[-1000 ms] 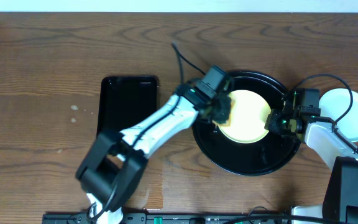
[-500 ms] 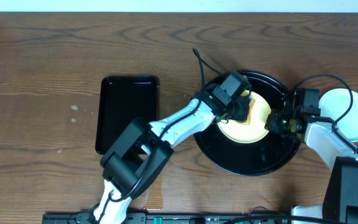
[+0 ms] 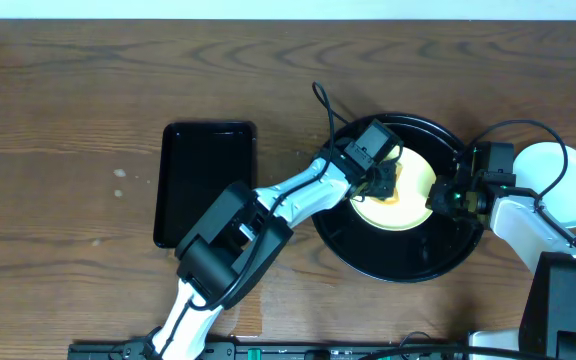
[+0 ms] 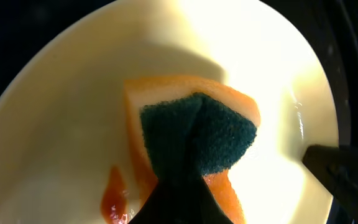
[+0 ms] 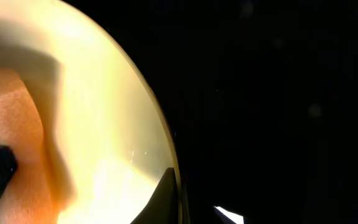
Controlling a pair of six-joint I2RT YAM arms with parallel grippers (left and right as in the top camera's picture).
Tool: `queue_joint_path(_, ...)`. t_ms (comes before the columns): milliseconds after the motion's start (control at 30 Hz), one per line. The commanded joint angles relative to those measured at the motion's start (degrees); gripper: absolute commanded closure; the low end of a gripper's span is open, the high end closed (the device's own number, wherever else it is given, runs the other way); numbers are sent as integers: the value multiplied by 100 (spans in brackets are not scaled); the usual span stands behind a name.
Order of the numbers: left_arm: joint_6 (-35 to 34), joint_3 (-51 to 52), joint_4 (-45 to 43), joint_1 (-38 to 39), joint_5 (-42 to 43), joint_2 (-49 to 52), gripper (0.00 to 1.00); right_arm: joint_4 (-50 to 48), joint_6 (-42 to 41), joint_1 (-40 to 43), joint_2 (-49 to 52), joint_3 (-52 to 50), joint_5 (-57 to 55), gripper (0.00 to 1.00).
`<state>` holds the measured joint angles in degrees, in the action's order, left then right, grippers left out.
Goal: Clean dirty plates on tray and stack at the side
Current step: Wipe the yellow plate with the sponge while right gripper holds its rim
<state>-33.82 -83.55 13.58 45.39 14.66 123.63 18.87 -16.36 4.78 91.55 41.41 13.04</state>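
My left gripper will release the orange sponge in the near half of the rectangular black tray [image 3: 201,206]. The sponge is now pressed against the plate.
A pale yellow plate [image 3: 415,172] lies in the round black tray [image 3: 398,265]. My left gripper [image 3: 382,182] is over the plate's middle, shut on an orange sponge [image 4: 197,134] with a dark green scouring face, pressed against the plate [image 4: 73,124]. An orange smear [image 4: 113,196] sits just left of the sponge. At the plate's right edge, my right gripper [image 3: 436,197] is shut on the rim. In the right wrist view one finger [image 5: 165,194] lies on the plate's inner side at the rim [image 5: 154,118], and the sponge [image 5: 8,106] shows at the left.
A pale plate [image 3: 566,188] rests on the table right of the round tray, beside the right arm. A smaller rectangular black tray [image 3: 206,180] lies to the left. The left arm stretches diagonally from the front edge to the round tray.
My left gripper has slid the sponge rightward from the plate's left edge to its middle. The right gripper and the plate have stayed put.
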Motion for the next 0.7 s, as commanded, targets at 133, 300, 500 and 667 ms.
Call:
queue_joint_path(133, 492, 0, 629, -299, -778, 326, 92, 151, -79, -37, 61, -48, -291, 99)
queue_joint_path(300, 881, -9, 1123, -398, -1401, 326, 93, 170, -79, -37, 61, -48, -291, 99)
queue_joint_path(500, 1119, -501, 1860, -396, -2107, 323, 93, 173, -79, -37, 61, -48, -291, 99)
queue_joint_path(667, 1154, -1379, 2717, -391, -2441, 323, 93, 173, -79, -37, 61, -48, -293, 99)
